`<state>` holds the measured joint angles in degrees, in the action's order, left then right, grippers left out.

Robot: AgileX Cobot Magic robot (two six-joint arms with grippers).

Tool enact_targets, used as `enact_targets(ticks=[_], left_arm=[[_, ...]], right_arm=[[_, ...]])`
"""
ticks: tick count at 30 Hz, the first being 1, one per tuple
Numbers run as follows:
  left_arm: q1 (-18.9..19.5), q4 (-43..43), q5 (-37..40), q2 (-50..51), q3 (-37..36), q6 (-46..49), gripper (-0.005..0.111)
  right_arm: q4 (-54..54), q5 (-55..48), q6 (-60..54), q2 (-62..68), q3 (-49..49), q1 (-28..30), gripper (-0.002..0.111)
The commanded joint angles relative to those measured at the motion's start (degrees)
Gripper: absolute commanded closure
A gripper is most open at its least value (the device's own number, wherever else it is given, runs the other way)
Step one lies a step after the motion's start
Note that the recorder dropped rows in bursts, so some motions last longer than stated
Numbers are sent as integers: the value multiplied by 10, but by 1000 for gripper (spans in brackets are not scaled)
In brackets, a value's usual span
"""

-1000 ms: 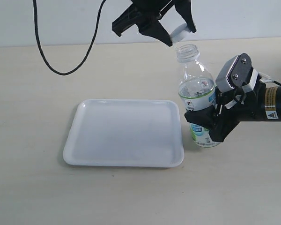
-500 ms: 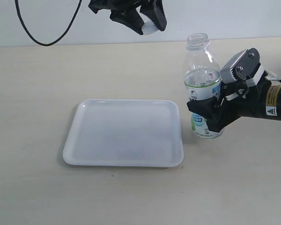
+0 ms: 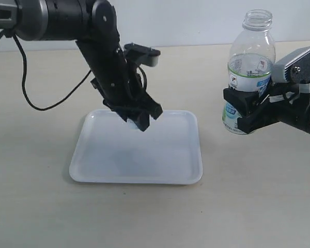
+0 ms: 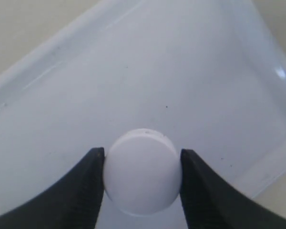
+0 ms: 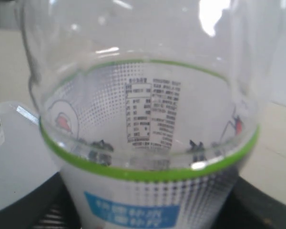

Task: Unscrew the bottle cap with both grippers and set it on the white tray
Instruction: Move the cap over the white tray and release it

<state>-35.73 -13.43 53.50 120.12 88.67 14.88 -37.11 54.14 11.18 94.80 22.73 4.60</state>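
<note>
The robot's left gripper will release the bottle cap, now still about 5 cm too high to let go, on the bottom of the white tray, just behind the middle [image 3: 135, 137] [image 4: 126, 135] toward the tray's back edge.
The all-black left gripper [image 3: 137, 121] reaches down over the white tray [image 3: 165, 170] near its back edge. The left wrist view shows its two black fingers [image 4: 81, 186] pressed on either side of the round white bottle cap [image 4: 142, 171], just above the tray floor [image 4: 148, 71]. In the exterior view the cap is barely visible between the claws. Right of the tray, the right gripper [image 3: 248, 111], black with a grey-white block, is shut on the clear bottle [image 3: 250, 62] around its label. The bottle's neck is uncapped. The bottle [image 5: 148, 143] fills the right wrist view.
A black cable [image 3: 36, 98] loops over the beige tabletop left of the tray. A white wall runs along the back. Bare tabletop lies in front of the tray and between tray and bottle.
The left gripper has swung down from above the table's back to just over the tray, carrying the cap. The right gripper has shifted the bottle right and upward.
</note>
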Motion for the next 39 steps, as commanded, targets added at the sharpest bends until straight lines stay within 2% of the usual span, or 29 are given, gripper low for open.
enact_targets(ticks=[1, 7, 13, 18, 24, 26, 32, 35, 37, 39], left_arm=[[-16, 35, -88, -4, -52, 21, 107], [-20, 39, -142, -4, -89, 32, 107], [-20, 39, -229, -4, -137, 47, 107], [-20, 40, -253, -4, -154, 47, 107], [-20, 40, -245, -4, -154, 48, 106], [-20, 40, -243, -4, -154, 48, 99], [-20, 40, -241, -4, -154, 50, 55], [-20, 40, -241, -4, -154, 50, 37], [-20, 40, -241, -6, -154, 50, 32], [-20, 40, -241, -12, -154, 50, 33]], right_arm=[[2, 33, -6, -8, -1, 0, 108], [-11, 33, -5, -8, -1, 0, 108], [-13, 33, -4, -8, -1, 0, 108], [-13, 35, -5, -8, -1, 0, 108], [-15, 35, -5, -8, -1, 0, 108], [-15, 35, -5, -8, -1, 0, 108], [-15, 35, -4, -8, -1, 0, 108], [-15, 34, -4, -8, -1, 0, 108], [-15, 34, -4, -8, -1, 0, 108], [-15, 34, -6, -8, -1, 0, 108]])
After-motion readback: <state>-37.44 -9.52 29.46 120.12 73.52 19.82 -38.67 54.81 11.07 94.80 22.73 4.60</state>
